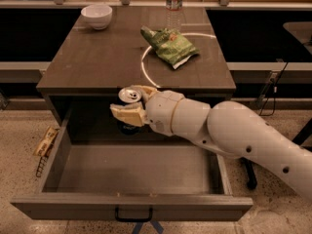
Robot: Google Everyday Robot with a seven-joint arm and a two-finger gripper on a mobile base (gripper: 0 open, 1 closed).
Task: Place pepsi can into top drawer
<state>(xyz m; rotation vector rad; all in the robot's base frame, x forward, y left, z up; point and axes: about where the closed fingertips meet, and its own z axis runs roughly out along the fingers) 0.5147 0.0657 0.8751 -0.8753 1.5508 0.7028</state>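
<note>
The pepsi can, now upright above the drawer's back, will go down from my gripper onto the drawer bottom near the side (101, 164) that faces the small packet.
The pepsi can (128, 97) is a dark blue can with a silver top and pull tab. My gripper (130, 106) is shut on the can and holds it upright in the air, just in front of the table's front edge and above the back of the top drawer (131, 169). The drawer is pulled fully open, with a plain flat bottom and a small black handle (133, 215) on its front panel. My white arm (229, 130) comes in from the right over the drawer's right side.
On the dark wooden table (97, 62) lie a green chip bag (170, 46), a white bowl (96, 15) at the back left and a clear water bottle (174, 4) at the back. A small packet (47, 141) lies on the floor left of the drawer.
</note>
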